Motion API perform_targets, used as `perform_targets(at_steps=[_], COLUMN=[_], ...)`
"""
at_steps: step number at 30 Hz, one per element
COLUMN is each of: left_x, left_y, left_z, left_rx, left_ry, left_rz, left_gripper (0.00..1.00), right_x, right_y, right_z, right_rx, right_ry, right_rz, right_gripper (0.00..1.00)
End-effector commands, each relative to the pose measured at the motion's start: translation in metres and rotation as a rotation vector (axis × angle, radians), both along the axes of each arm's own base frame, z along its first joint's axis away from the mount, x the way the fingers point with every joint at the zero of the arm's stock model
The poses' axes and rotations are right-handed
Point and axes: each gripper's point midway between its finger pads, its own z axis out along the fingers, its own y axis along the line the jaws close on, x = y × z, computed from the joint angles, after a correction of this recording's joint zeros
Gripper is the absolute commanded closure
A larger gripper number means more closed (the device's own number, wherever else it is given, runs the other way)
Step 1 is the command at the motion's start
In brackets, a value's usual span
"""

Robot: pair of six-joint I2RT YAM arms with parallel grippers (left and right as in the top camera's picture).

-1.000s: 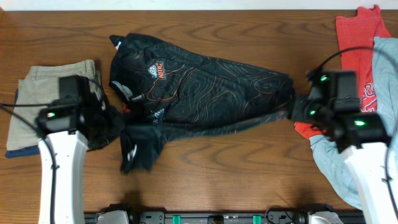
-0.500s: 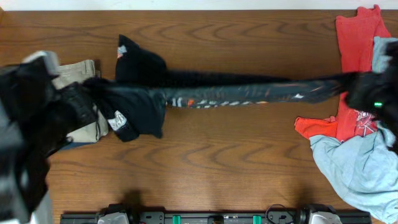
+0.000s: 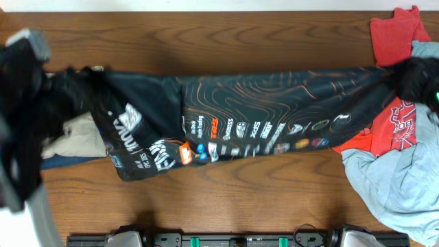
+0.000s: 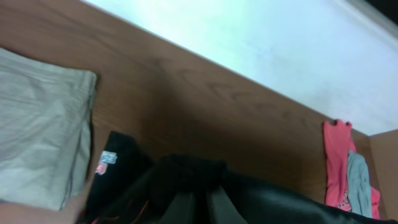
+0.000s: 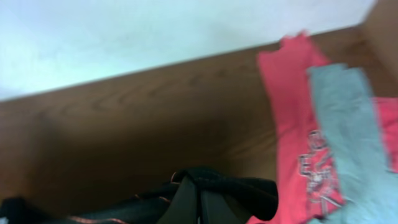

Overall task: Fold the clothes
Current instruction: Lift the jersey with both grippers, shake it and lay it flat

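Note:
The robot's left gripper should release the edge of the black jersey on the wooden table [image 3: 167, 134] beside the folded tan trousers.
The black jersey [image 3: 260, 110], with orange contour lines and rows of white logos, hangs stretched across the table between both grippers. My left gripper [image 3: 82, 81] is shut on its left end, raised and blurred in the overhead view. My right gripper [image 3: 410, 77] is shut on its right end. In the left wrist view a bunch of black jersey cloth [image 4: 186, 174] covers the tips of the left gripper [image 4: 201, 190]. In the right wrist view the right gripper [image 5: 199, 186] pinches a fold of the jersey [image 5: 249, 193].
Folded tan trousers [image 3: 79, 140] lie at the left, partly under the jersey, also in the left wrist view [image 4: 37, 124]. A red shirt [image 3: 394, 34] and a grey garment [image 3: 391, 185] are piled at the right edge, under the right arm.
Both arms have lifted and pulled apart. The crumpled jersey became a narrow taut band, and now hangs as a wide sheet with its logos showing.

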Motion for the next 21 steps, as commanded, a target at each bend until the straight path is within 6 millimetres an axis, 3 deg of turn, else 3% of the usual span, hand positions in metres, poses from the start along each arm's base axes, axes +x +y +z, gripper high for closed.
perform_targets(at_steps=[1,6,9,12,14,18,21], left_x=[0.047,0.129,0.183,0.225,0.239,0.233,0.218], left_y=[0.006,0.008,0.007,0.011,0.016,0.024,0.027], left_z=[-0.027,-0.05,-0.042,-0.008,0.035,0.128,0.162], left_rx=[-0.047,-0.088,-0.058,-0.068,-0.125,-0.233,-0.258], left_ry=[0.077,0.034,-0.111,-0.318,-0.49,-0.827,-0.917], left_rz=[-0.024,-0.094,-0.131,-0.112,-0.077,-0.048,-0.065], left_gripper=[0.94,0.94,0.94,0.94,0.94,0.94,0.94], right_x=[0.036,0.111,0.16,0.195,0.206,0.197,0.181], right_y=[0.003,-0.001,-0.007,-0.013,-0.015,-0.025,-0.042], right_z=[-0.03,-0.063,-0.056,-0.017,0.022,0.105,0.137], right_rx=[0.027,0.026,0.046,0.082,0.097,0.125,0.096], right_ry=[0.081,0.076,-0.055,-0.265,-0.426,-0.672,-0.723], right_rz=[0.072,0.095,0.068,0.03,0.02,-0.016,-0.08], right_gripper=[0.99,0.99,0.99,0.99,0.99,0.99,0.99])
